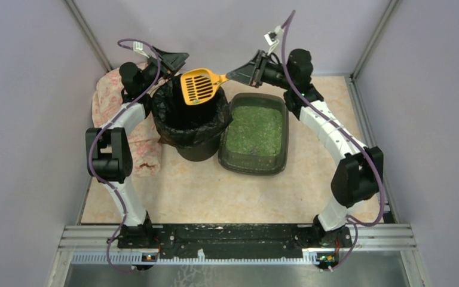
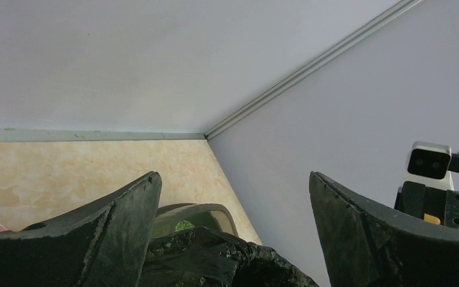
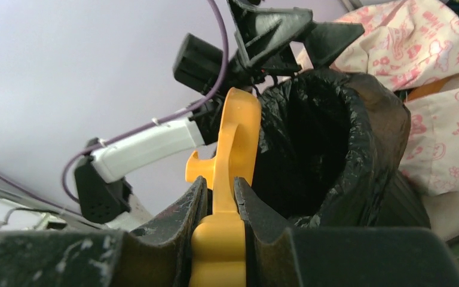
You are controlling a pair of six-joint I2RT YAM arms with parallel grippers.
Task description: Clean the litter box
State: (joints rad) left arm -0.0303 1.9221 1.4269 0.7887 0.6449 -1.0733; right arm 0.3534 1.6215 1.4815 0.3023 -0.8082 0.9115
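The robot will put the yellow scoop down on the green granules in the middle of the litter box (image 1: pixel 267 128) with its right gripper. The scoop still hangs over the bin's mouth.
The litter box (image 1: pixel 251 165), a shallow dark tray of green granules, lies right of the bin; in the left wrist view only its far corner (image 2: pixel 203 208) shows. My right gripper (image 1: pixel 239 75) (image 3: pixel 219 180) is shut on the handle of the yellow slotted scoop (image 1: pixel 198 87) (image 3: pixel 236 137). The scoop's head hangs over the mouth of the black-bagged bin (image 1: pixel 191 128) (image 3: pixel 334 119). My left gripper (image 1: pixel 170 60) (image 2: pixel 233 174) stands open with nothing between its fingers, at the bin's far rim, just above the bag (image 2: pixel 215 257).
A pink patterned cloth (image 1: pixel 110 95) (image 3: pixel 430 36) lies left of the bin, under the left arm. Grey walls close in the back and both sides. The beige table surface (image 1: pixel 215 191) stretches from bin and tray to the arm bases.
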